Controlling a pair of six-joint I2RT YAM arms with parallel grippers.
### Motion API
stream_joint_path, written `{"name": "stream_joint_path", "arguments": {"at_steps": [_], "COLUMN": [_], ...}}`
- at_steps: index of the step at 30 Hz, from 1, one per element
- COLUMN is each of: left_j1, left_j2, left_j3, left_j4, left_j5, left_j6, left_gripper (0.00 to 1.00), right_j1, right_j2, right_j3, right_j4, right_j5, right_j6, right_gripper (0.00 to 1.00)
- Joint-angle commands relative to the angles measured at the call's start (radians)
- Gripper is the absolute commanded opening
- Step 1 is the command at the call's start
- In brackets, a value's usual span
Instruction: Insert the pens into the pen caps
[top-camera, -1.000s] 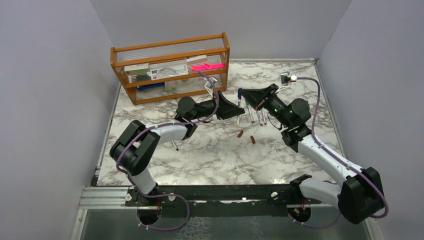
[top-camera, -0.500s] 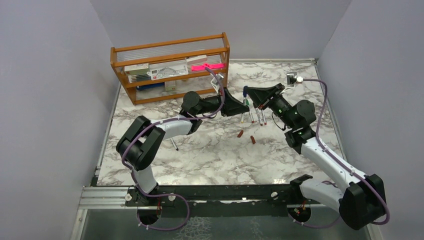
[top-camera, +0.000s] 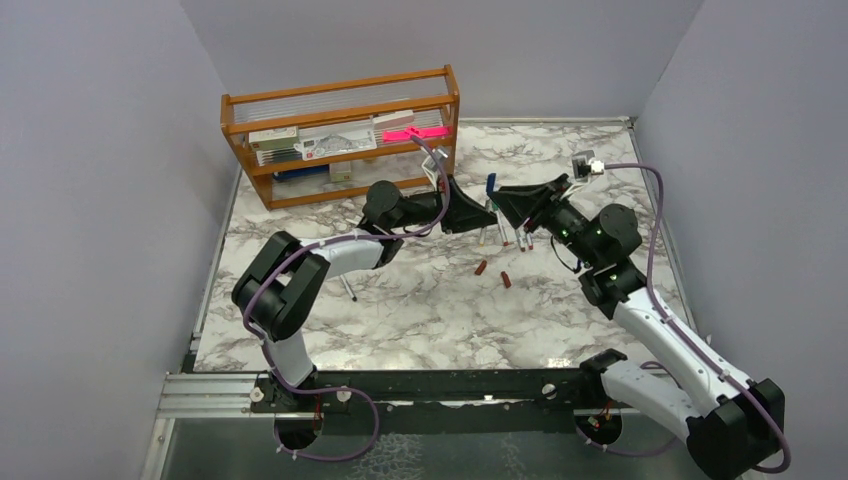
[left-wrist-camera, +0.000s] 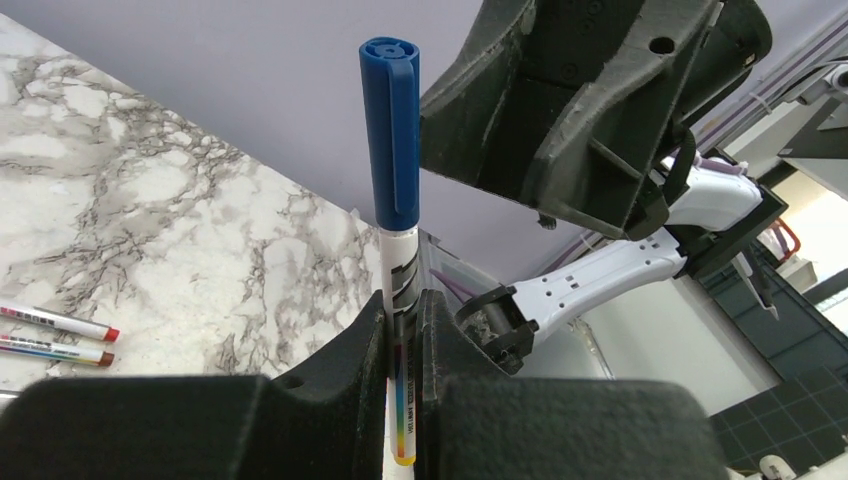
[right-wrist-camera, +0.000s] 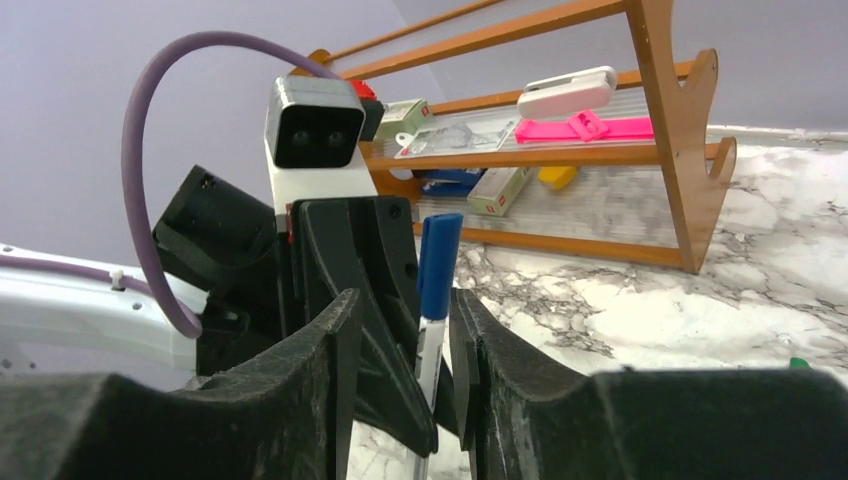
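My left gripper is going to release the blue-capped pen on the table (top-camera: 489, 223) beside the other pens, toward the shelf rack.
My left gripper (top-camera: 476, 215) (left-wrist-camera: 402, 335) is shut on a white-barrelled pen (left-wrist-camera: 400, 265) and holds it upright above the table. A blue cap (left-wrist-camera: 393, 130) (top-camera: 491, 186) sits on the pen's top end. My right gripper (top-camera: 506, 204) (right-wrist-camera: 405, 340) is open right beside it, and the capped pen (right-wrist-camera: 437, 270) shows between its spread fingers; I cannot tell if a finger touches the cap. Several more pens (top-camera: 512, 238) (left-wrist-camera: 55, 325) lie on the table below the grippers. Two red caps (top-camera: 482, 267) (top-camera: 506, 279) lie just in front of them.
A wooden shelf rack (top-camera: 340, 135) (right-wrist-camera: 690, 150) with small stationery and a pink item stands at the back left. A white-barrelled pen (top-camera: 348, 290) lies by the left arm. Walls close in on the marble table (top-camera: 420, 310) left, back and right.
The two grippers have come together at mid-table. The blue cap, at the right gripper's tip before, now sits on the pen in the left gripper. The right arm's elbow has swung right.
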Motion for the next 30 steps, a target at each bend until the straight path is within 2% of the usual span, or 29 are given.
{"name": "stream_joint_path", "arguments": {"at_steps": [1, 6, 11, 18, 28, 29, 30], "left_j1": [0.005, 0.005, 0.002, -0.011, -0.023, -0.023, -0.024], "left_j2": [-0.017, -0.002, -0.009, -0.022, -0.024, -0.023, -0.020], "left_j3": [0.042, 0.062, 0.065, 0.074, 0.086, 0.090, 0.093], "left_j4": [-0.014, -0.056, -0.087, -0.138, -0.162, -0.163, -0.164], "left_j5": [0.031, 0.091, 0.131, 0.146, 0.137, 0.136, 0.136], "left_j6": [0.055, 0.100, 0.142, 0.190, 0.203, 0.202, 0.199], "left_gripper": [0.00, 0.00, 0.00, 0.00, 0.00, 0.00, 0.00], "right_j1": [0.008, 0.008, 0.008, 0.008, 0.008, 0.007, 0.007], "right_j2": [-0.035, -0.043, -0.004, 0.045, 0.071, 0.073, 0.073], "right_j3": [0.044, 0.068, 0.113, 0.162, 0.144, 0.142, 0.139], "right_j4": [-0.092, -0.124, -0.166, -0.165, -0.139, -0.142, -0.145], "right_j5": [0.024, 0.035, 0.038, 0.013, -0.067, -0.071, -0.076], "right_j6": [-0.055, -0.077, -0.088, -0.086, -0.069, -0.067, -0.068], "right_gripper": [0.40, 0.49, 0.50, 0.43, 0.36, 0.33, 0.25]}}
